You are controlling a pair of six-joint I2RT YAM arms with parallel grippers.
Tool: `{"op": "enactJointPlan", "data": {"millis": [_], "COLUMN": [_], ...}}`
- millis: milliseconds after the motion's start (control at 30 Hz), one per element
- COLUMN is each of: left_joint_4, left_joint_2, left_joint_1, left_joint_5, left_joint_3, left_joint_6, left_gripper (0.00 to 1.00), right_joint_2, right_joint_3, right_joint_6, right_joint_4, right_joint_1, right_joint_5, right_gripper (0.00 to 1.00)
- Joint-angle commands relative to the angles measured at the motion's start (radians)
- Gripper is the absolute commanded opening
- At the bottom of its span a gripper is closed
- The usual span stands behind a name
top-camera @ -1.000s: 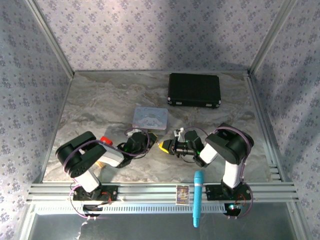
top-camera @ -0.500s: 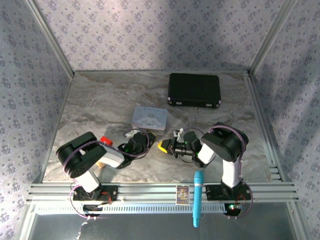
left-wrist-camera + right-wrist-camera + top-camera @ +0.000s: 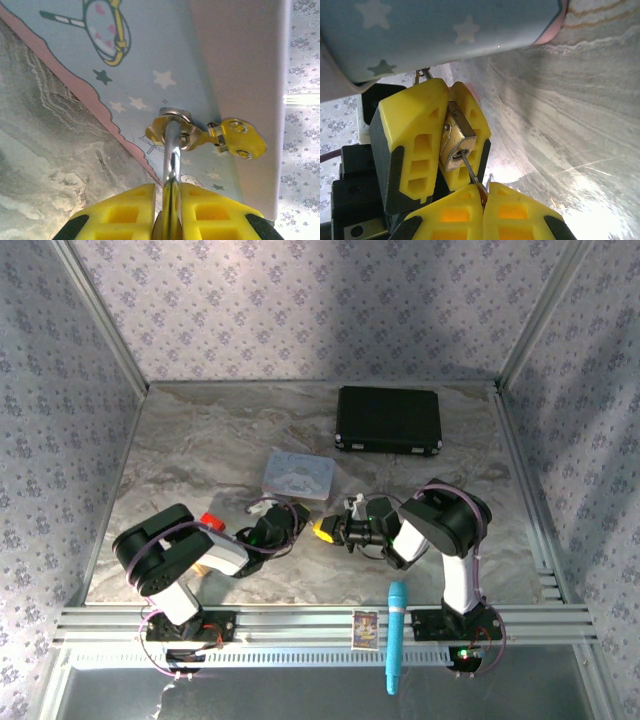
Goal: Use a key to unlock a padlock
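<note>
The key slants into the padlock's keyhole; my right gripper should open, swing around and grip the key's head (image 3: 483, 192) from another side before turning it.
In the right wrist view, the small brass padlock (image 3: 454, 142) sits clamped between the left gripper's yellow fingers (image 3: 412, 137). My right gripper (image 3: 482, 192) is shut on the key (image 3: 472, 175), and the key's thin blade is in the keyhole at the padlock's bottom. In the left wrist view, my left gripper (image 3: 171, 195) is shut on the padlock, whose silvery shackle (image 3: 171, 150) runs up through the brass hasp ring (image 3: 172, 127) on the pastel tin (image 3: 200, 50). From above, the two grippers meet tip to tip, left gripper (image 3: 292, 523) and right gripper (image 3: 328, 531), just below the tin (image 3: 298, 476).
A black case (image 3: 389, 420) lies at the back right. A small red piece (image 3: 210, 519) sits by the left arm. A blue cylinder (image 3: 396, 635) and a small card (image 3: 366, 629) rest on the front rail. Patterned walls enclose the table (image 3: 200, 440).
My right arm has shifted slightly left, pressing its gripper closer to the left one. The tin has nudged a little to the left. Both grips are unchanged.
</note>
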Motion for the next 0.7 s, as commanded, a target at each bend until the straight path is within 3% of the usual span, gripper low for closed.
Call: {"op": "enactJointPlan", "data": {"millis": [0,200,433,667], "left_joint_4": [0.164,0.222,0.148,0.003], "left_joint_2": [-0.010,-0.019,-0.033,-0.060], "left_joint_1": [-0.052,-0.053,-0.054,-0.070], "left_joint_5": [0.192,0.201,0.217,0.226], "left_joint_3": [0.001,-0.004,0.015,0.051], "left_joint_6": [0.012,0.025,0.016,0.025], "left_gripper": [0.00,0.00,0.00,0.00], "right_joint_2": [0.023,0.032,-0.001,-0.152], "right_joint_3": [0.071,0.090,0.074,0.090], "right_joint_6": [0.032,0.054,-0.009,-0.184], "right_joint_4": [0.054,0.038,-0.003,-0.253], "right_joint_1": [-0.028,-0.070,-0.072,-0.054], "right_joint_5": [-0.009,-0.085,-0.045,0.018], "right_gripper": [0.00,0.00,0.00,0.00]}}
